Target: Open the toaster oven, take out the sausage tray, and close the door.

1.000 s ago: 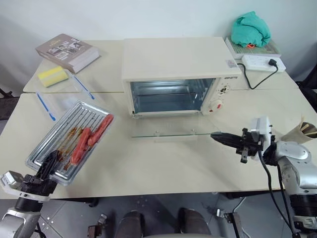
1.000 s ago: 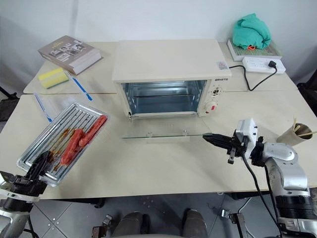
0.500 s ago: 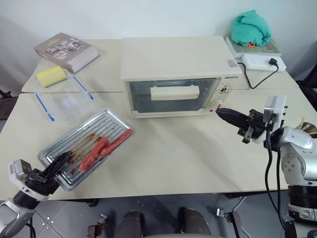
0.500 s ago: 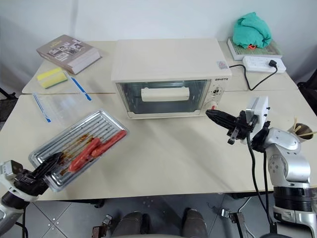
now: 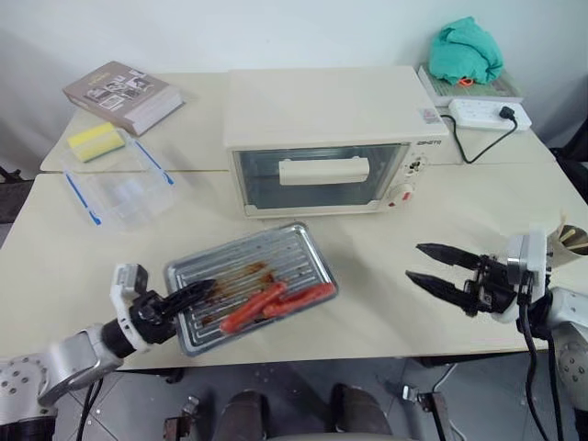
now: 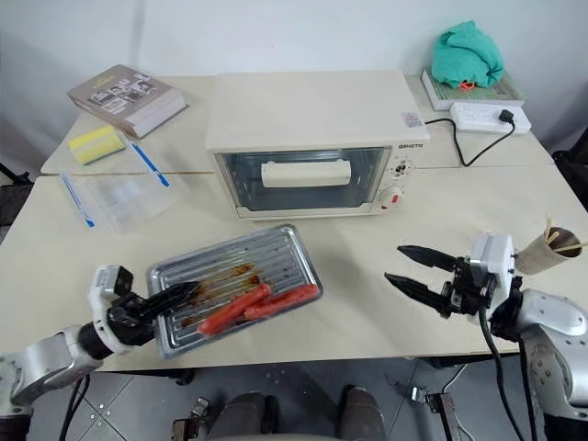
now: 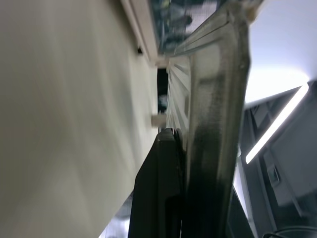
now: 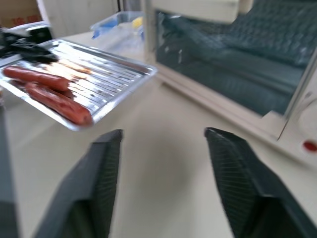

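The robot's left gripper will set the sausage tray down on the table [image 5: 310, 280] in front of the cream toaster oven.
The cream toaster oven [image 5: 326, 119] stands at the back middle of the table. Its glass door [image 5: 317, 179] is shut, and the bar handle [image 5: 324, 171] faces me. In front of it the silvery sausage tray [image 5: 266, 271] is held slightly tilted, with two red sausages [image 5: 276, 301] on it. My left gripper [image 5: 188, 296] is shut on the tray's near left rim [image 7: 218, 124]. My right gripper [image 5: 413, 261] hangs open over the table's front right, empty, pointing toward the tray [image 8: 99, 69].
A book [image 5: 124, 95], a yellow sponge [image 5: 98, 141] and a clear plastic box with blue clips [image 5: 129, 188] lie at the back left. A green cloth [image 5: 467, 50] and a power strip [image 5: 478, 112] sit back right. A paper cup [image 5: 574, 241] is beside my right arm.
The door went from open to shut. My left gripper carried the tray from the left edge to the middle front. My right gripper drew back from the oven and opened.
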Available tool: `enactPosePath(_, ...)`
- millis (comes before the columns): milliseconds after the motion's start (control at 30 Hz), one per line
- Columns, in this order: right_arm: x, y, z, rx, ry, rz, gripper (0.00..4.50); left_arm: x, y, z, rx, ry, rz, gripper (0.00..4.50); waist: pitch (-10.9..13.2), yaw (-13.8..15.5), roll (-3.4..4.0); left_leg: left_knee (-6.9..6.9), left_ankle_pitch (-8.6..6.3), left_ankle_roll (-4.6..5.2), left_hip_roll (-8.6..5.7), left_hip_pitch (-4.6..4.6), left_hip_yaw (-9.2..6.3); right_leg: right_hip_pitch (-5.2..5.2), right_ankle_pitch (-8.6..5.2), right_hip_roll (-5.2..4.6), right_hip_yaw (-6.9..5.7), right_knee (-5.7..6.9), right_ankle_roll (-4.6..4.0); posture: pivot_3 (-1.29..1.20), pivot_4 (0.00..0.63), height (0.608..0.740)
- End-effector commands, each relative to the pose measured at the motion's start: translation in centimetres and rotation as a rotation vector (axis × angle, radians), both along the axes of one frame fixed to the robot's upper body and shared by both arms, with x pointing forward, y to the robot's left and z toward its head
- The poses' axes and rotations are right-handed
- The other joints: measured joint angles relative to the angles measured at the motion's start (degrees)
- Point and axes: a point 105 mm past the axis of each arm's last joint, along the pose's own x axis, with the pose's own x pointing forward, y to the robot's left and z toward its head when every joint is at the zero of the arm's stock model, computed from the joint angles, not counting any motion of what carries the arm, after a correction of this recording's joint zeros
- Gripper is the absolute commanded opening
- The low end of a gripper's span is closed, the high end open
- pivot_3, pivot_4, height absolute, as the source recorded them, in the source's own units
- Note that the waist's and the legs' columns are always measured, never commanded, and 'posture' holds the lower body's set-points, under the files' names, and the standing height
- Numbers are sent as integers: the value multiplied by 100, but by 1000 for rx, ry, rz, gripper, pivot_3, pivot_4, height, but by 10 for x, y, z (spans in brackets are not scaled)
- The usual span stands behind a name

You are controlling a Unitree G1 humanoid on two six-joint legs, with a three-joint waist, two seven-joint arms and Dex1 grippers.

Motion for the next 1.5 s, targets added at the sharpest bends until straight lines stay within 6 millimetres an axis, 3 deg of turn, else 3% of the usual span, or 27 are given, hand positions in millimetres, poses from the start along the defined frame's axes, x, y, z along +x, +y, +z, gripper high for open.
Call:
enactPosePath(33,-15,-1,11,-57,-83,13,3963,11,-14,6,12,4,-91,0,0,10,0,3,0,1,-1,0,2,0,0,0,2,2,0,0,150,740)
enactPosePath(100,-21,-3,8,-69,-75,-8,4469,21,-19,5,34,19,-130,0,-2,5,-3,7,0,1,-1,1,6,0,1,0,7,3,1,0,150,740)
enactPosePath(300,-39,-7,4,-97,-47,-40,4469,33,-32,7,67,44,-225,0,-2,-3,-3,0,1,3,-3,0,13,-8,1,1,12,4,3,0,150,740)
enactPosePath(533,-60,-11,3,-116,-11,-95,4469,46,-50,-7,167,74,-241,0,-3,-3,-6,4,1,3,-3,1,15,-7,2,2,14,4,4,0,150,740)
enactPosePath(833,-64,-11,6,-125,7,-100,4469,60,-66,-20,257,73,-179,0,-7,109,-6,19,1,4,-4,17,13,13,4,1,18,10,5,0,150,740)
enactPosePath(1133,-63,-8,3,-116,13,-101,4469,58,-71,-21,274,59,-146,0,-8,158,-6,23,1,7,-4,20,8,21,9,1,17,7,2,0,150,740)
enactPosePath(1267,-63,-5,3,-117,15,-88,4500,61,-71,-21,297,39,-141,813,-8,148,-6,23,2,8,-5,21,9,22,9,1,17,6,2,0,150,740)
enactPosePath(1500,-61,-5,1,-125,17,-79,4500,67,-66,-13,269,-28,-109,2780,-8,131,-7,21,2,8,-5,13,12,11,9,1,17,6,2,0,150,740)
